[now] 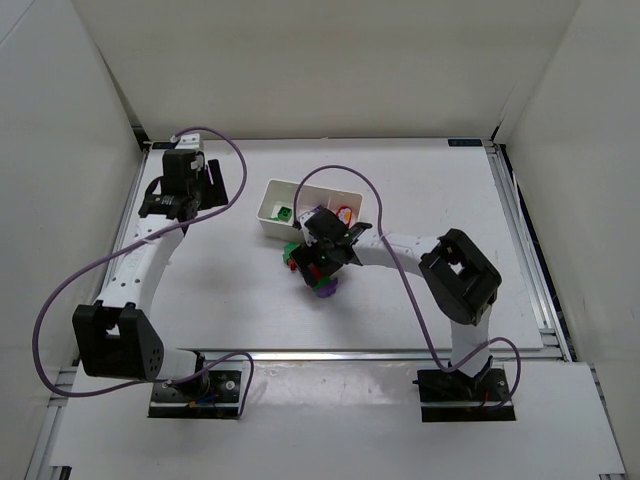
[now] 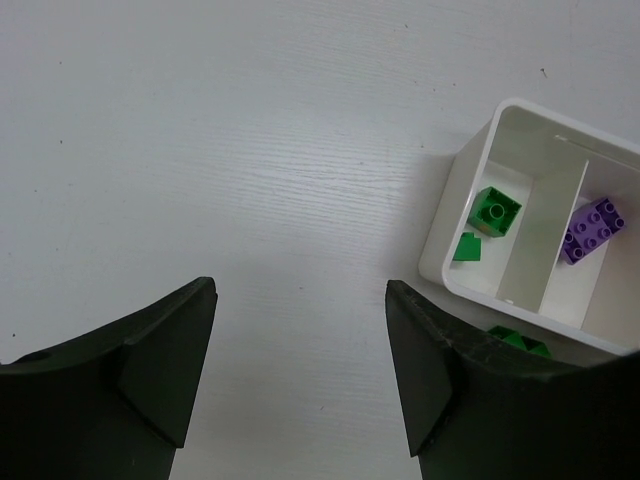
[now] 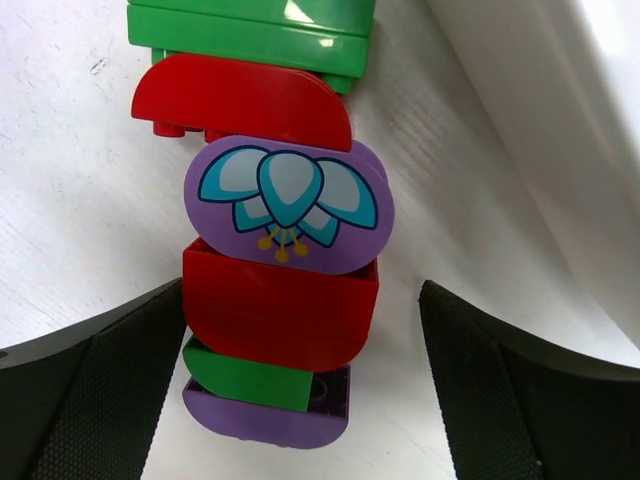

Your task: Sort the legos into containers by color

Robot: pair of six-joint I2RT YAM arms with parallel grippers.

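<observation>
The green lego [image 1: 291, 252] [image 2: 519, 341] just outside the white tray's near side, at the end of the cluster, is the next thing my left gripper will close on.
The white tray [image 1: 300, 186] lies at mid-table. In the left wrist view the tray [image 2: 450, 215] holds two green legos [image 2: 494, 212] in its end compartment and a purple lego [image 2: 592, 231] in the middle one. Something red [image 1: 345, 212] shows in the far compartment. My right gripper [image 1: 322, 258] is open, low over a stack of joined legos just in front of the tray. Its jaws [image 3: 302, 300] straddle a red brick [image 3: 280, 305] with a flower-printed purple piece [image 3: 288, 205], green [image 3: 245, 375] and purple [image 3: 265, 418] bricks around it. My left gripper [image 1: 190, 190] [image 2: 300, 290] is open and empty over bare table, left of the tray.
More legos are part of the same joined stack: a red one [image 3: 240, 98] and a green one [image 3: 250, 30]. A green brick [image 2: 520, 340] lies outside the tray's near wall. The tray wall [image 3: 520, 130] stands close behind my right gripper. White walls enclose the table.
</observation>
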